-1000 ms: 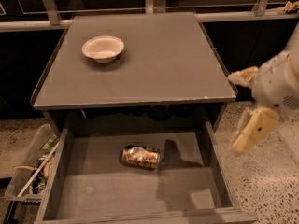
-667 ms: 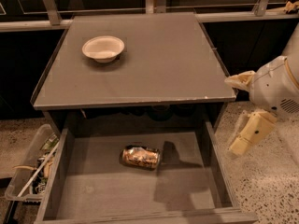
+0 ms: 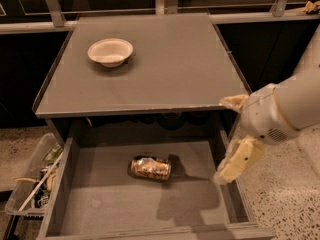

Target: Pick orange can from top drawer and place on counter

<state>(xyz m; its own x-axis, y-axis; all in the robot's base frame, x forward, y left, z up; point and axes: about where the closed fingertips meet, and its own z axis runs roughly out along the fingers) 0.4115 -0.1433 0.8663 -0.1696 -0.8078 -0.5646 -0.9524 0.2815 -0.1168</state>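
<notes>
The robot's gripper should next move to the orange can's end [image 3: 166, 168] that faces its open fingers and close there.
The orange can [image 3: 150, 168] lies on its side on the floor of the open top drawer [image 3: 100, 204], near the middle. The counter [image 3: 170, 69] sits above the drawer. My gripper [image 3: 230, 133] is at the right, over the drawer's right wall and just below the counter's front right corner. It is open and empty, with one tan finger [image 3: 233, 102] by the counter's corner and the other [image 3: 239, 161] lower, over the drawer's right side. The gripper is to the right of the can and apart from it.
A white bowl [image 3: 110, 51] stands on the counter's back left. A clear plastic bin of clutter [image 3: 33, 180] stands on the floor left of the drawer. Speckled floor lies to the right. A pale rail and dark panels run behind the counter.
My gripper has moved left and down, from beside the counter to over the drawer's right wall. The can and the bowl have not moved.
</notes>
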